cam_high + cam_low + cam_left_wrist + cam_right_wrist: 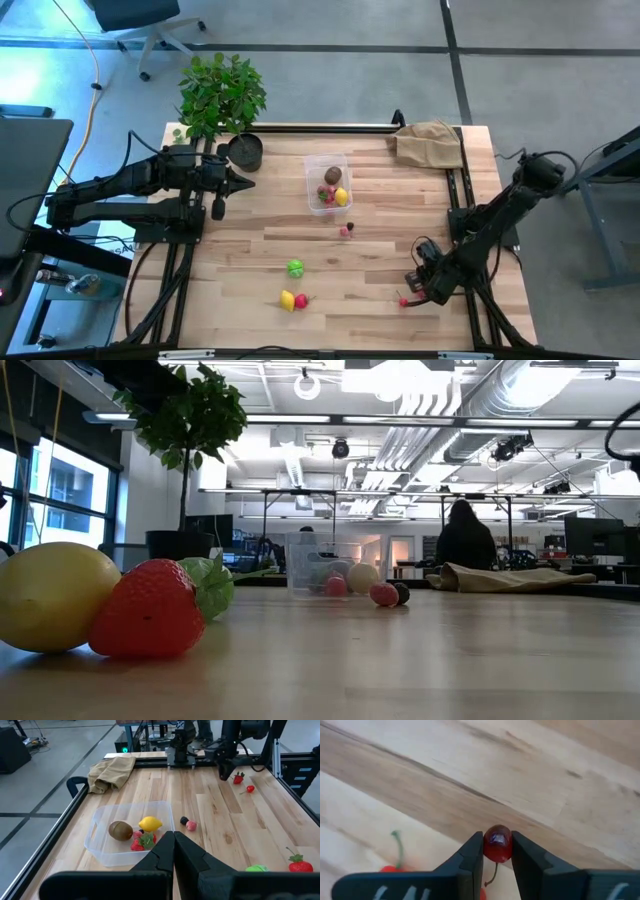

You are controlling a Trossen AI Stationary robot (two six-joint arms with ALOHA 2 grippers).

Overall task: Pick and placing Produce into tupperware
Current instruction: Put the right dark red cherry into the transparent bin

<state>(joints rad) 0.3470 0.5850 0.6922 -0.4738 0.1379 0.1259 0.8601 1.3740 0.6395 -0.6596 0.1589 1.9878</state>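
Observation:
Next, my right gripper releases the red cherry in the clear tupperware's far corner [320, 176], next to the brown kiwi.
The clear tupperware [328, 183] stands at the table's middle far side and holds a brown kiwi [120, 830], a lemon [150, 824] and strawberries [141, 842]. On the wood lie a pink and a dark berry [346, 230], a green round one [295, 267], a lemon with a strawberry [293, 300], and a loose cherry [392, 866]. My right gripper [412, 292], at the near right, points down and is shut on a red cherry [497, 843]. My left gripper [173, 836] hovers shut to the left of the tub. My right gripper pinches the cherry's round red body [497, 851] between the free ends of its two fingers. The fingers come from above, pointing down at the table. The cherry's thin stem [492, 876] trails back between the fingers. Whether the cherry is clear of the wood, I cannot tell.
A potted plant [222, 95] with a black pot [245, 152] stands at the far left corner. A tan cloth [428, 143] lies at the far right. A person [465, 535] shows in the room beyond. Loose fruit lies between the tub and the near edge.

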